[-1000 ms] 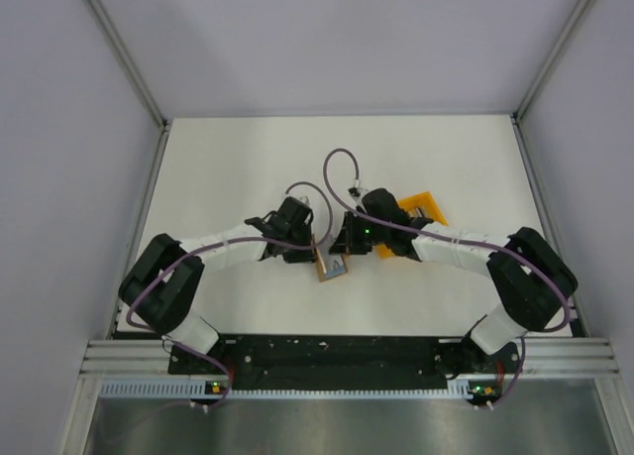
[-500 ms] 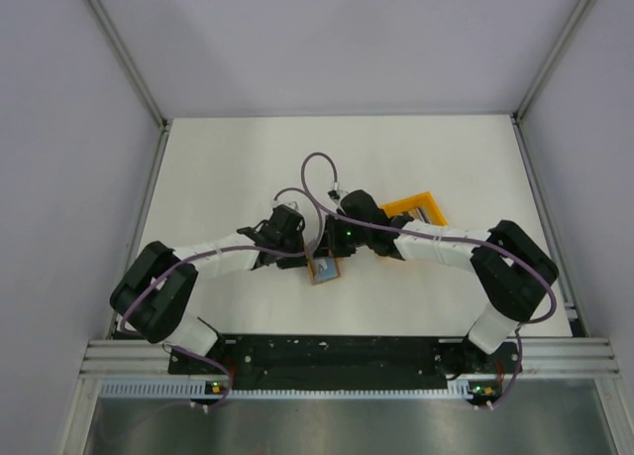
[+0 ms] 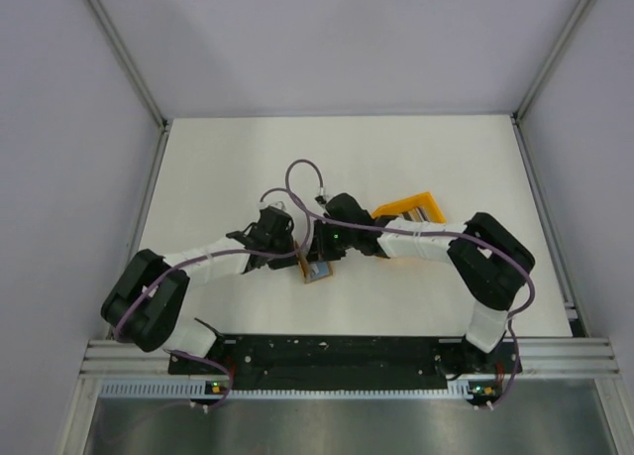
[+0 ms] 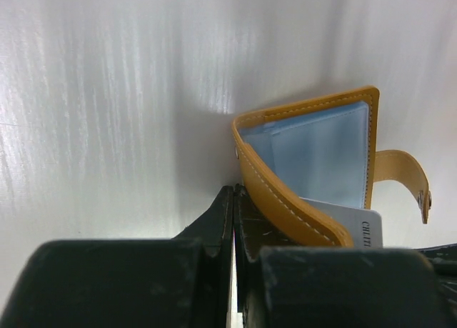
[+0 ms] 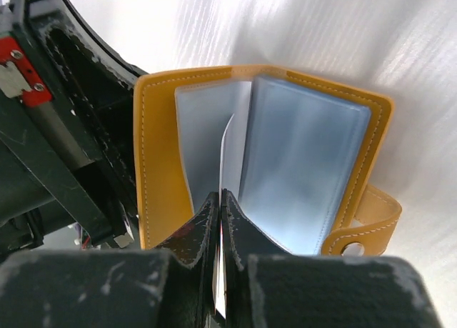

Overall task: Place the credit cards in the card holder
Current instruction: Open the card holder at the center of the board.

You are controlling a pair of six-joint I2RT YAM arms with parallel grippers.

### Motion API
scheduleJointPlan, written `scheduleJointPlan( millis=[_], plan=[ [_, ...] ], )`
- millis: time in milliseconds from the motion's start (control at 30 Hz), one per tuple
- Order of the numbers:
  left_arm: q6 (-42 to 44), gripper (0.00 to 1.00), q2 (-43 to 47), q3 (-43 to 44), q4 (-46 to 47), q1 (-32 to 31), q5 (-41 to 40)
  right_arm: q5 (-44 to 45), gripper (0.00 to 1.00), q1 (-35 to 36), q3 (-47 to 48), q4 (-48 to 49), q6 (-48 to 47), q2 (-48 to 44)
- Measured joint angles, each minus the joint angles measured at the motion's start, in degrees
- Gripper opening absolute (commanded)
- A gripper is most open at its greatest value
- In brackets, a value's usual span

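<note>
Cover slants over pale blue sleeves; left gripper should back off, retake the cover's edge (image 4: pixel 275 189) to open the card holder wider.
The mustard-orange card holder (image 3: pixel 316 273) lies open between my two grippers in the middle of the table. It also shows in the left wrist view (image 4: pixel 307 149) and the right wrist view (image 5: pixel 307 164), with pale blue sleeves inside. My left gripper (image 3: pixel 299 261) (image 4: pixel 234 194) is shut on nothing, just outside the edge of its left cover. My right gripper (image 3: pixel 320 258) (image 5: pixel 220 194) is shut on a white credit card (image 5: pixel 228 149), held edge-on between two sleeves. The card's corner shows behind the cover (image 4: pixel 357 226). A small striped patch, the other cards (image 3: pixel 423 215), lies in the orange bin.
The bright orange plastic bin (image 3: pixel 404 209) stands just behind my right forearm. Purple cables loop above both wrists. The holder's clasp tab (image 5: pixel 364 228) hangs out on its right side. Grey walls close the table at the left, right and back.
Both grippers and the card holder have shifted left and slightly nearer. The right arm has stretched further across, uncovering more of the orange bin.
</note>
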State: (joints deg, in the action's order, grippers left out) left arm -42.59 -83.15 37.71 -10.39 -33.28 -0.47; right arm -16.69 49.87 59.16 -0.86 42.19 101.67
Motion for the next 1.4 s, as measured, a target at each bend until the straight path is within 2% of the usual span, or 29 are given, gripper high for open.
scheduleJointPlan(
  millis=[200, 567, 800, 867, 933, 1200, 1333, 1400],
  plan=[
    [-1.0, 0.00, 1.6, -1.5, 0.4, 1.5, -0.5, 1.9, 0.00, 1.6, 4.2, -2.8, -0.5, 3.1],
    [-2.1, 0.00, 5.2, -4.0, -1.4, 3.6, -2.0, 15.1, 0.00, 7.2, 13.4, -13.3, -1.7, 8.0],
    [-2.0, 0.19, 10.4, -5.2, -8.0, 5.4, -3.6, 18.3, 0.00, 8.5, 14.2, -14.7, -3.2, 8.0],
    [-2.1, 0.35, 12.7, -5.3, -9.8, 6.1, -4.0, 19.1, 0.00, 9.0, 14.6, -15.0, -3.7, 8.0],
    [-2.2, 0.47, 15.4, -5.3, -11.4, 6.6, -4.9, 19.9, 0.00, 9.5, 15.3, -15.9, -4.2, 8.0],
    [-3.2, 0.54, 27.1, -5.6, -14.6, 7.5, -6.7, 21.2, 0.00, 9.9, 16.0, -17.7, -4.7, 8.0],
    [-4.1, 0.68, 31.1, -7.3, -14.9, 7.7, -6.5, 21.4, 0.00, 9.9, 16.0, -17.8, -4.7, 8.0],
    [-4.7, 0.68, 33.2, -8.2, -14.7, 7.7, -5.9, 21.4, 0.00, 9.9, 16.0, -17.8, -4.7, 8.0]
  ],
)
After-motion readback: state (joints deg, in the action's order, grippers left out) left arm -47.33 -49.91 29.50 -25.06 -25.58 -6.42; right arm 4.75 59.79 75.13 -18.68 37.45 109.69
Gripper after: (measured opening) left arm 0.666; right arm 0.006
